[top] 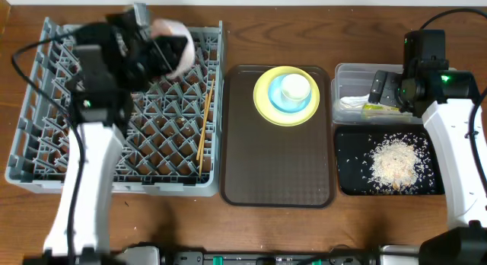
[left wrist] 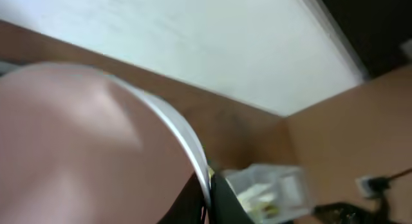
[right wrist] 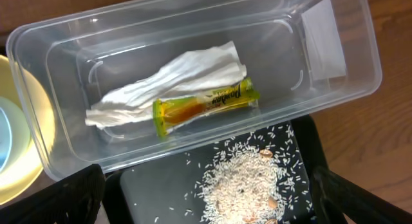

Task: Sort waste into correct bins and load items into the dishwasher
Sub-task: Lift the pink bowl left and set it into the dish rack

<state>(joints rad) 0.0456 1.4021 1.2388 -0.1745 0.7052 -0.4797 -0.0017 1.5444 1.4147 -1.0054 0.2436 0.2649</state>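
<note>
The white cup is stacked on the light blue bowl. My right gripper should go there next and close on the cup's rim [top: 287, 94].
My left gripper [top: 163, 53] is shut on the rim of the white bowl [top: 175, 35] and holds it tilted above the back of the grey dish rack [top: 46, 147]. In the left wrist view the bowl [left wrist: 84, 140] fills the left side, its rim pinched between my fingers [left wrist: 209, 195]. Two chopsticks [top: 203, 132] lie in the rack. My right gripper [right wrist: 206, 201] is open and empty above the clear tub [right wrist: 64, 50] and the black tray [right wrist: 148, 185]. The napkin [right wrist: 174, 79] and wrapper [right wrist: 206, 105] lie in the tub. The rice [right wrist: 248, 182] lies on the black tray.
The dark brown serving tray [top: 274, 166] sits between the rack and the bins. On it stands the yellow plate [top: 262, 105] with the light blue bowl [top: 283, 103] and the white cup [top: 295, 86] stacked on it.
</note>
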